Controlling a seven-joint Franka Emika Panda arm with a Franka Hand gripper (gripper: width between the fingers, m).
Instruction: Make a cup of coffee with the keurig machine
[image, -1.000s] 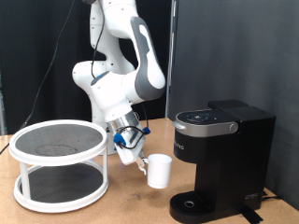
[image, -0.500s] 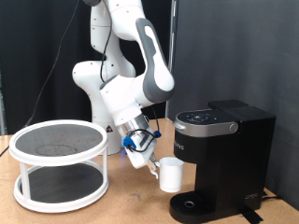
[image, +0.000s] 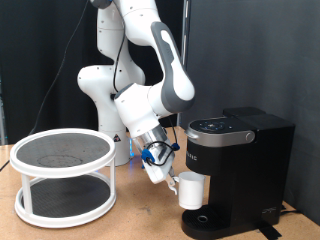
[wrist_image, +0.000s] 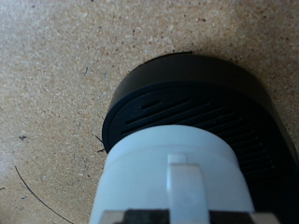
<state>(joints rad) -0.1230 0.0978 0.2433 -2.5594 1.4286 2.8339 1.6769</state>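
I am going to bring the white cup, now hanging just above that base, to the round drip base of the black keurig machine (image: 201, 222). Next, my gripper lets go of the cup there.
The white cup (image: 192, 190) hangs in the air by its handle from my gripper (image: 170, 182), just above the round drip base (image: 210, 221) of the black keurig machine (image: 238, 160), whose lid is closed. The gripper is shut on the cup's handle. In the wrist view the cup (wrist_image: 177, 177) fills the lower part of the picture, handle facing the camera, with the black drip base (wrist_image: 201, 98) right behind it. The fingertips themselves are visible at the picture's edge.
A white two-tier round rack (image: 63, 175) with dark mesh shelves stands at the exterior view's left on the wooden table (image: 140, 215). The robot's base stands behind it. A black curtain backs the scene.
The gripper has carried the cup towards the exterior view's right and a little down, from beside the rack to over the machine's drip base.
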